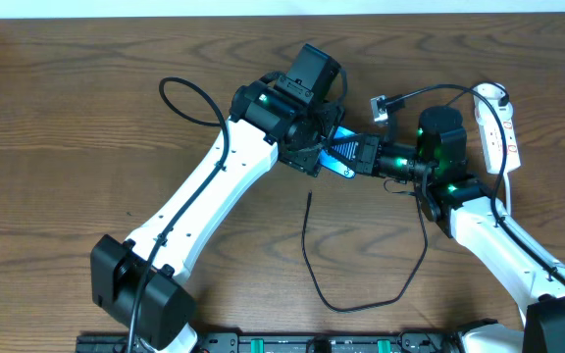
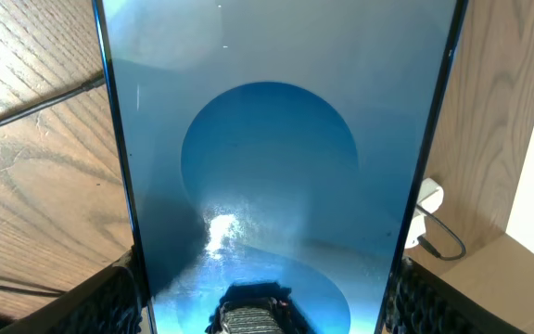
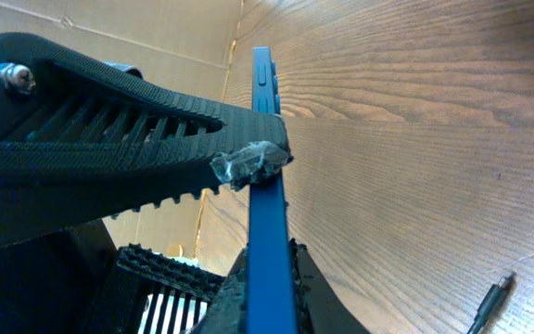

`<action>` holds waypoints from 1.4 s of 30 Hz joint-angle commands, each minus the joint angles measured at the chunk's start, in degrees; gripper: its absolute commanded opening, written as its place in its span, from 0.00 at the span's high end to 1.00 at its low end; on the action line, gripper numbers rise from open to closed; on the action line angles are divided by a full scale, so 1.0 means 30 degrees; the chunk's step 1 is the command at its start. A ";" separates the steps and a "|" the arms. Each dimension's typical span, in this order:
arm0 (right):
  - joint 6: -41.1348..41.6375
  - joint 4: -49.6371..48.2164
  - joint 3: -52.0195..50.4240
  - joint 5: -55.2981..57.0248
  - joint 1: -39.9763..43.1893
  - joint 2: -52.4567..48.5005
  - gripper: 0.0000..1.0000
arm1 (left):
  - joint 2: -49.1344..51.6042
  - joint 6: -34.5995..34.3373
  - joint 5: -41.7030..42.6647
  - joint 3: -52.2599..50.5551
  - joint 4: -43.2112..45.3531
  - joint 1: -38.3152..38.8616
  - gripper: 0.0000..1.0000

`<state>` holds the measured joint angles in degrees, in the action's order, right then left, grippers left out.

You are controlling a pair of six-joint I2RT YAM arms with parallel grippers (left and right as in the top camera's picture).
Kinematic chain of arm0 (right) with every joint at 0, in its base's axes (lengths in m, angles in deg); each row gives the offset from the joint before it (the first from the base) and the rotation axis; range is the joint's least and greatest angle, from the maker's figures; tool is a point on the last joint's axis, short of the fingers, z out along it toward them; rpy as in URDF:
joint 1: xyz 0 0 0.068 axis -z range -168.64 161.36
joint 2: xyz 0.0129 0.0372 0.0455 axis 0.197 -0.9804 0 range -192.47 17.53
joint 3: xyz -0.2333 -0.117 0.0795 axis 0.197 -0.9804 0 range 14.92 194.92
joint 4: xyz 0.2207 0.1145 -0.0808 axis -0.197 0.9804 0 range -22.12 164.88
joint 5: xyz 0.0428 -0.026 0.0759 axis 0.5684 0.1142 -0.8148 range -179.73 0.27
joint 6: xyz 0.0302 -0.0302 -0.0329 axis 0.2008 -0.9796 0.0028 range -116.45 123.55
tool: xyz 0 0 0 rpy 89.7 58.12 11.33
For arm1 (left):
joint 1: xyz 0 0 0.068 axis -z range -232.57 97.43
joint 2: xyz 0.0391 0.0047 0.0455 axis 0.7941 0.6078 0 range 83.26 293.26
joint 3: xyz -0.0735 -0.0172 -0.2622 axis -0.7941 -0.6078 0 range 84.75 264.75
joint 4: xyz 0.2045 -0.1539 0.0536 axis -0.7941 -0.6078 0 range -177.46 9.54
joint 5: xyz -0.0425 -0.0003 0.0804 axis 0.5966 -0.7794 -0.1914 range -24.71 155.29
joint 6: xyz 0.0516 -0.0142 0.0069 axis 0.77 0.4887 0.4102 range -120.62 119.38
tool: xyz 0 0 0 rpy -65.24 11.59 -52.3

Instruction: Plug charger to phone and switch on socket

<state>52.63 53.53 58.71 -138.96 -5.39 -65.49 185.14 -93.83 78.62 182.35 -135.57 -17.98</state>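
I need to back my left gripper off, as it spans the phone's long edges, then turn it and take the phone's flat sides point(image 2: 272, 139) while my right gripper holds the phone.
The phone point(image 1: 342, 150) is held off the table between both arms, its blue screen point(image 2: 267, 139) filling the left wrist view. My left gripper point(image 1: 324, 149) is shut on the phone across its width, with its fingers point(image 2: 109, 301) pressed against both long edges. My right gripper point(image 1: 355, 155) is shut on the phone's two flat faces at one end, and the phone point(image 3: 267, 204) shows edge-on between that gripper's pads point(image 3: 297, 283). The charger point(image 1: 336, 302) lies looped on the table in front, with its free tip point(image 1: 309, 197) point(image 3: 494, 299) below the phone. The socket point(image 1: 498, 127) lies at the back right.
The charger's free tip shows beside the phone point(image 2: 429, 199) in the right wrist view. A white wall point(image 2: 489, 278) stands along the table's back edge. A thick black robot cable point(image 1: 189, 93) arcs over the left arm.
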 commanded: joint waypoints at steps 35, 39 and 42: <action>0.8386 0.0109 0.0240 -0.0627 0.2492 -0.0044 0.99 | -0.4401 0.2535 -0.3927 -0.0073 0.0036 0.0015 0.06; 1.3872 -0.0284 0.0240 -0.1785 0.2863 -0.0044 0.99 | -0.4976 0.2623 -0.4466 -0.0073 -0.0044 0.0015 0.06; 1.7289 -0.1756 0.0240 -0.3184 0.2834 -0.0044 0.99 | -0.4969 0.2616 -0.4466 -0.0080 -0.0087 0.0007 0.06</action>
<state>87.58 51.52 58.64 -141.76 3.11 -65.88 170.02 -87.38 67.88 182.31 -135.55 -17.96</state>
